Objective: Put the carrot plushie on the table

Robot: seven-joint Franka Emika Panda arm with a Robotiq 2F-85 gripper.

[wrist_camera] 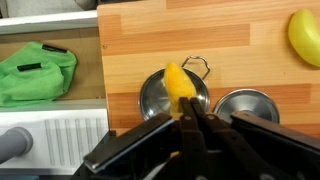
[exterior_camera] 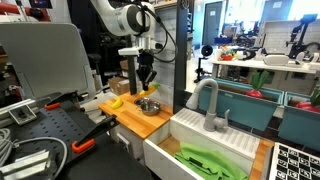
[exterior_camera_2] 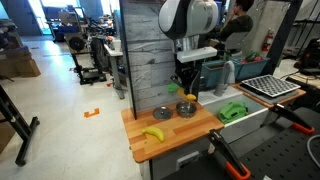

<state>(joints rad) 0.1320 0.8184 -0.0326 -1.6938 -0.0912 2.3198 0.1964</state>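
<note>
The robot's gripper needs to release the carrot plushie on the wooden table (exterior_camera: 125,100) (wrist_camera: 272,59) between the yellow banana toy and the second metal dish.
The carrot plushie (wrist_camera: 177,84) is orange-yellow and hangs from my gripper (wrist_camera: 188,118), which is shut on its near end. Its green leafy end sticks out beside the gripper. It hangs just above a small metal bowl (wrist_camera: 150,97) on the wooden table (wrist_camera: 150,35). In both exterior views the gripper (exterior_camera: 147,80) (exterior_camera_2: 187,88) points down over the bowl (exterior_camera: 149,106) (exterior_camera_2: 186,110), with the carrot plushie (exterior_camera_2: 190,97) at its tips.
A second metal dish (wrist_camera: 246,104) (exterior_camera_2: 162,114) sits beside the bowl. A yellow banana toy (wrist_camera: 305,36) (exterior_camera: 116,101) (exterior_camera_2: 153,133) lies farther along the table. A green cloth (wrist_camera: 36,70) (exterior_camera: 210,160) lies in the white sink (exterior_camera: 215,140), with the grey faucet (exterior_camera: 208,100) behind.
</note>
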